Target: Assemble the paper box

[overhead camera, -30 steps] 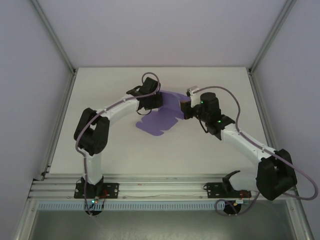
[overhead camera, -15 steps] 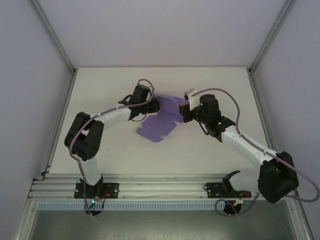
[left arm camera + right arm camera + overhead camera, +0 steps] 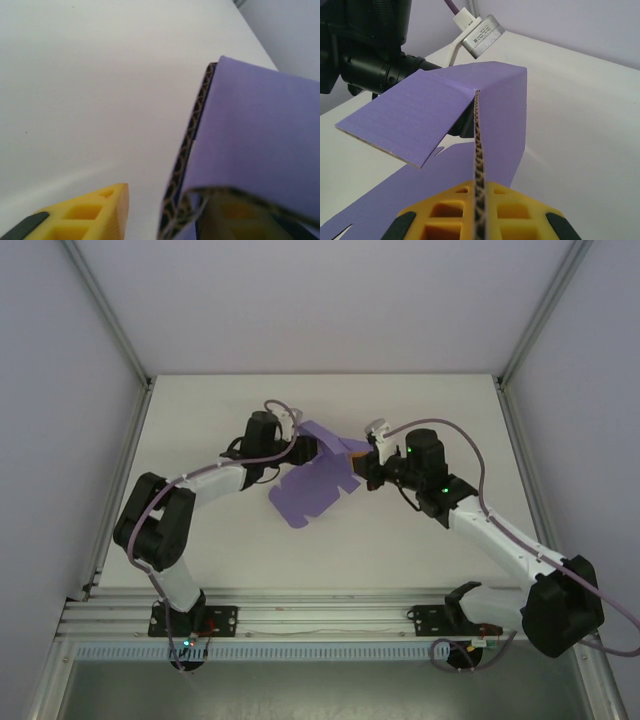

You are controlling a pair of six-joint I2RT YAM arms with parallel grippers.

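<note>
I need to square up my open left gripper, as the folded corner slants off-centre in it, and pinch both layers (image 3: 176,212) before my right gripper lets go of its panel.
The paper box (image 3: 312,483) is a purple die-cut card sheet, partly folded and lifted off the white table (image 3: 200,540) at its far right end. My right gripper (image 3: 364,466) is shut on a raised panel there; in the right wrist view the yellow fingers (image 3: 445,210) pinch the corrugated edge of the paper box (image 3: 420,115) at my right gripper (image 3: 479,200). My left gripper (image 3: 303,445) stands at the sheet's far left corner, open. In the left wrist view one yellow finger (image 3: 85,215) stands apart from the paper box (image 3: 260,140), and the other is blurred behind a fold.
Grey enclosure walls and aluminium posts (image 3: 115,330) border the table on three sides. The two arm bases sit on the rail (image 3: 320,620) at the near edge. White table surface lies in front of and to either side of the sheet.
My left gripper has opened off the card, and its arm has swung left and flattened. The sheet's far end has lifted and tilted with my right gripper, which stays shut on it.
</note>
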